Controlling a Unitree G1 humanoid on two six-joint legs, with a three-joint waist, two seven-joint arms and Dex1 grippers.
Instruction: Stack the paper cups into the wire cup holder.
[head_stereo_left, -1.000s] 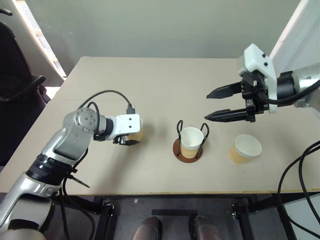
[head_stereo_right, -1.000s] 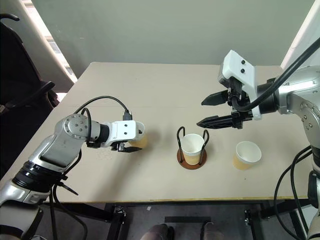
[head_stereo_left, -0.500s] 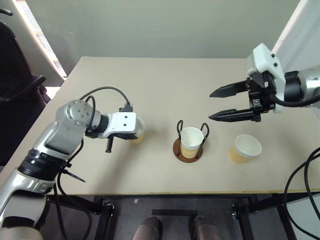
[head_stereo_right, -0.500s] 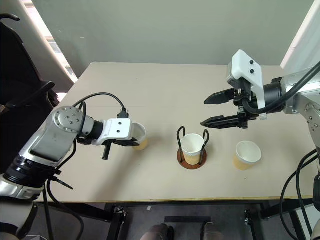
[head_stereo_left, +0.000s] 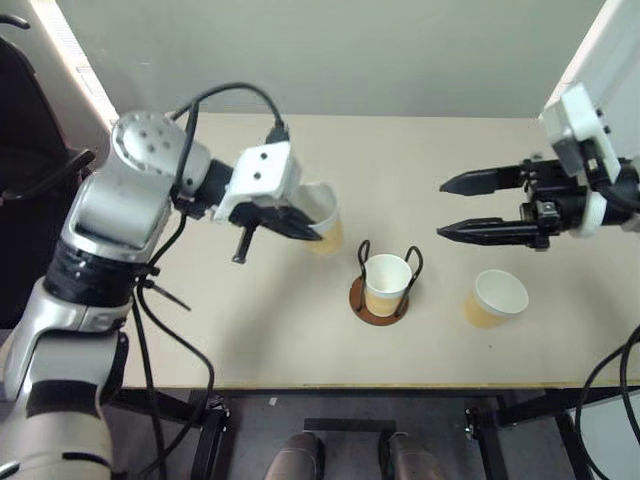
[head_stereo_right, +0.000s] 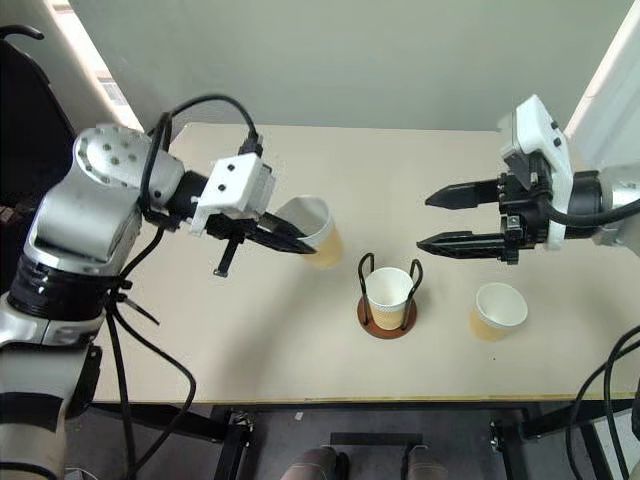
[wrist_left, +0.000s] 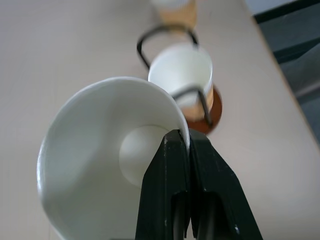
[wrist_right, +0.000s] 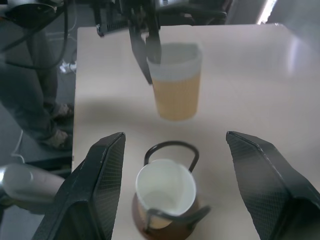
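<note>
The robot's left gripper needs to set the tan-yellow paper cup down inside the cup standing (head_stereo_left: 388, 275) (wrist_left: 181, 72) between the wire cup holder's black loops. The tan-yellow cup is now tilted in the air.
My left gripper (head_stereo_left: 312, 232) is shut on the rim of a tan-yellow paper cup (head_stereo_left: 324, 214) and holds it tilted in the air, to the left of and behind the wire cup holder (head_stereo_left: 379, 304). From the left wrist, the two black fingers (wrist_left: 172, 190) pinch the cup's white wall (wrist_left: 95, 170). A second paper cup (head_stereo_left: 386, 280) stands inside the holder's black loops. A third cup (head_stereo_left: 495, 298) stands on the table to the holder's right. My right gripper (head_stereo_left: 442, 208) hangs open and empty above that cup, pointing left.
The beige table (head_stereo_left: 250, 330) has its front edge just below the holder. A black chair (head_stereo_left: 30, 170) stands off the table's left side. Black cables loop from my left wrist (head_stereo_left: 225, 95) and hang at the left.
My left gripper closed on the cup's rim, then lifted it off the table and carried it up and right toward the holder. My right gripper drifted slightly right, still open.
</note>
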